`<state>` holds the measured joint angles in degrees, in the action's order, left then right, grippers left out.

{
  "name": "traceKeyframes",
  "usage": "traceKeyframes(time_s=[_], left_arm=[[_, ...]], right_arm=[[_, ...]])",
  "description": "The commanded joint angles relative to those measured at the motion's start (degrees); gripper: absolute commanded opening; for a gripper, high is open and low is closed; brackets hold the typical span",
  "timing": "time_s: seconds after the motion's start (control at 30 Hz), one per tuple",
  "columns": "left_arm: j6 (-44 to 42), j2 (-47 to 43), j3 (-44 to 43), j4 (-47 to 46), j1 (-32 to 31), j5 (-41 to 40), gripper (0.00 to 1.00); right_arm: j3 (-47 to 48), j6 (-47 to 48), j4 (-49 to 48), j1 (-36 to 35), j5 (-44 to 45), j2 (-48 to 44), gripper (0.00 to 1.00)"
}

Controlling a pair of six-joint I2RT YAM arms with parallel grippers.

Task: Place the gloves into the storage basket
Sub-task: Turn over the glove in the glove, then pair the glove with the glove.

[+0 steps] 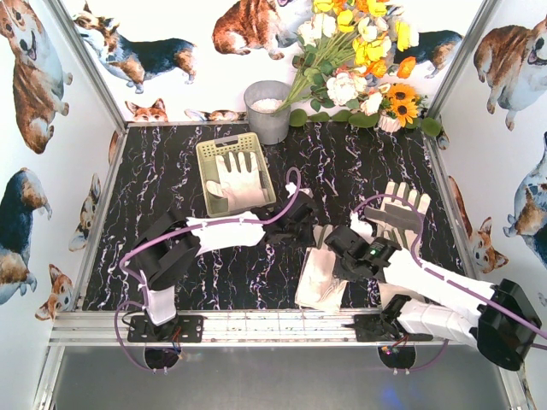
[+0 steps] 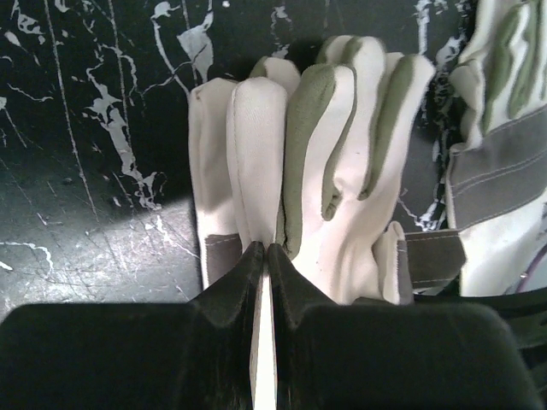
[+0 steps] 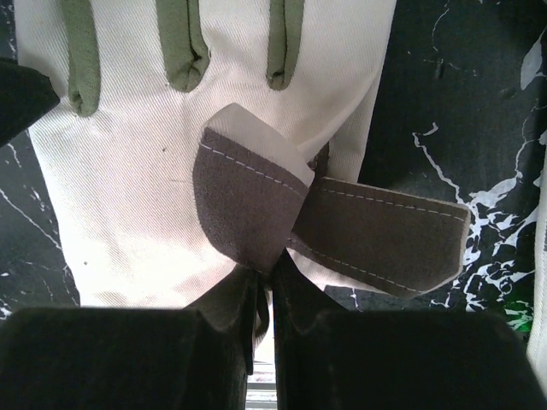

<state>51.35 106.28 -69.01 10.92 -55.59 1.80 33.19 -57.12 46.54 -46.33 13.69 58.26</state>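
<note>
The glove's outer finger is bunched up against the next finger. Next, I open my left gripper, take the glove's palm (image 2: 332,254) and spread the glove out flat first.
The pale yellow-green storage basket (image 1: 208,154) stands at the back left with one cream glove (image 1: 241,181) lying in it. My left gripper (image 2: 266,249) is shut on the white fabric of a glove (image 2: 333,162) whose fingers point away over the dark marble table. My right gripper (image 3: 267,272) is shut on the grey thumb (image 3: 244,201) of a cream glove (image 3: 128,171). From above, both grippers meet mid-table, left gripper (image 1: 308,222) and right gripper (image 1: 338,243), by a glove (image 1: 320,282) lying toward the front. Another glove (image 1: 400,209) lies to the right.
A grey metal bucket (image 1: 269,111) stands behind the basket, next to a bunch of flowers (image 1: 359,60) at the back. Printed walls close in the left, right and back sides. Purple cables loop over both arms.
</note>
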Motion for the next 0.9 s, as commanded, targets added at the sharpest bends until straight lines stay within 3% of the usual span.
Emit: traceKeyframes(time_s=[0.0, 0.5, 0.73, 0.87], left_arm=[[-1.4, 2.2, 0.7, -0.6, -0.1, -1.6, 0.00], [-2.9, 4.8, -0.4, 0.3, 0.0, -1.5, 0.00], [-4.4, -1.6, 2.0, 1.5, 0.1, -4.6, 0.24], [-5.1, -5.5, 4.0, 1.8, 0.0, -5.2, 0.27]], right_arm=[[-0.2, -0.1, -1.8, 0.1, 1.1, 1.7, 0.00], [-2.3, 1.5, -5.9, 0.5, 0.0, 2.9, 0.00], [-3.4, 5.0, -11.4, 0.5, -2.4, 4.1, 0.00], [-3.7, 7.0, -13.0, 0.5, -3.0, 4.5, 0.00]])
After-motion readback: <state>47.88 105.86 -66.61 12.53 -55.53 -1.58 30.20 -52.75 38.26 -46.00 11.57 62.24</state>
